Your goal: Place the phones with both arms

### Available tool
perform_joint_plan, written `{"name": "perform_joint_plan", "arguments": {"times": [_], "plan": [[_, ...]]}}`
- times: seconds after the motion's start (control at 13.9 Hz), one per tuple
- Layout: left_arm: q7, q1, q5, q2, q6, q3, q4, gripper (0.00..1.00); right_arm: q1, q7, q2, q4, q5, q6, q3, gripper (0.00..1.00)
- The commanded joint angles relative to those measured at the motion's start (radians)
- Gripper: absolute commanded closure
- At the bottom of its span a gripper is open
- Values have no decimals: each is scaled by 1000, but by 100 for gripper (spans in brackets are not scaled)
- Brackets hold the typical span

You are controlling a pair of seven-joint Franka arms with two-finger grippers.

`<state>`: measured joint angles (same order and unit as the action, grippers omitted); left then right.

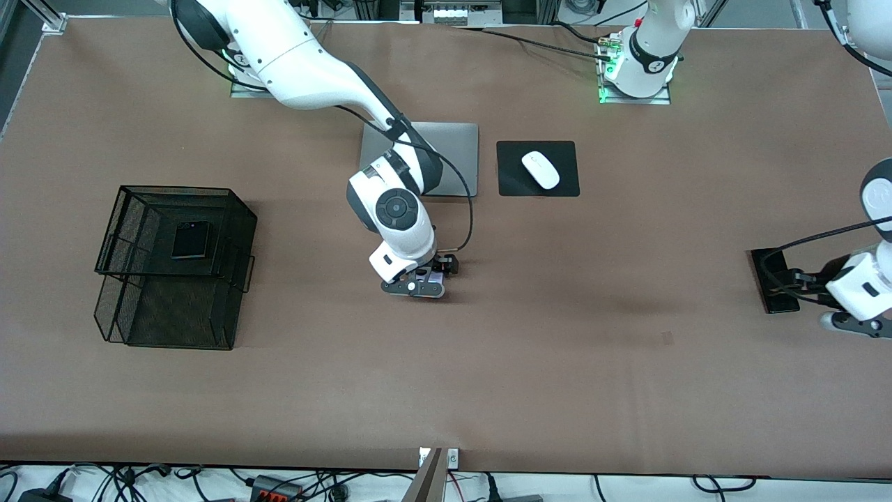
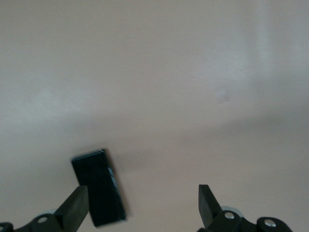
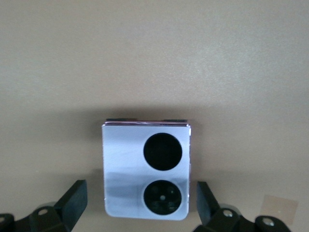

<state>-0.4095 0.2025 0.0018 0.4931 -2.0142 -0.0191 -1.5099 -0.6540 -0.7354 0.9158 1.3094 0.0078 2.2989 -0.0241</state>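
Observation:
Next, my left gripper closes on the long sides of the black slab (image 1: 775,282) (image 2: 101,194) around its middle. One finger will go along each side.
The lavender phone (image 3: 146,169) with two black circles lies flat on the brown table near its middle. My right gripper (image 3: 140,203) is open low over it, one finger at each side, neither touching; in the front view this gripper (image 1: 433,277) hides most of the phone. The long black slab (image 1: 772,280) lies at the left arm's end of the table. My left gripper (image 1: 796,284) is open high over it; in the left wrist view the slab (image 2: 99,188) lies close to one finger (image 2: 75,205), off centre in the gap. The black flip phone (image 1: 191,239) lies in the mesh tray.
A black wire-mesh tray (image 1: 132,307) with two tiers stands at the right arm's end of the table. A silver laptop (image 1: 456,150) and a white mouse (image 1: 541,169) on a black pad (image 1: 512,185) lie near the robots' bases. A cable loops beside the right wrist.

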Motion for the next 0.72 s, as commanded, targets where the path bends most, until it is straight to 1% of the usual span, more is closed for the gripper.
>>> {"name": "perform_joint_plan", "arguments": {"times": [0.0, 0.14, 0.29, 0.65], "plan": [[-93, 32, 15, -18, -133, 16, -104, 0, -10, -18, 23, -36, -32, -15, 9, 0], [-188, 51, 12, -16, -251, 15, -166, 0, -10, -19, 32, -36, -34, -13, 9, 0], [-209, 78, 12, -19, -355, 15, -237, 0, -12, -19, 38, -38, -32, -9, 9, 0], [-247, 162, 9, 21, -421, 19, -251, 0, -10, -18, 43, -42, -31, -4, 7, 0]]}}
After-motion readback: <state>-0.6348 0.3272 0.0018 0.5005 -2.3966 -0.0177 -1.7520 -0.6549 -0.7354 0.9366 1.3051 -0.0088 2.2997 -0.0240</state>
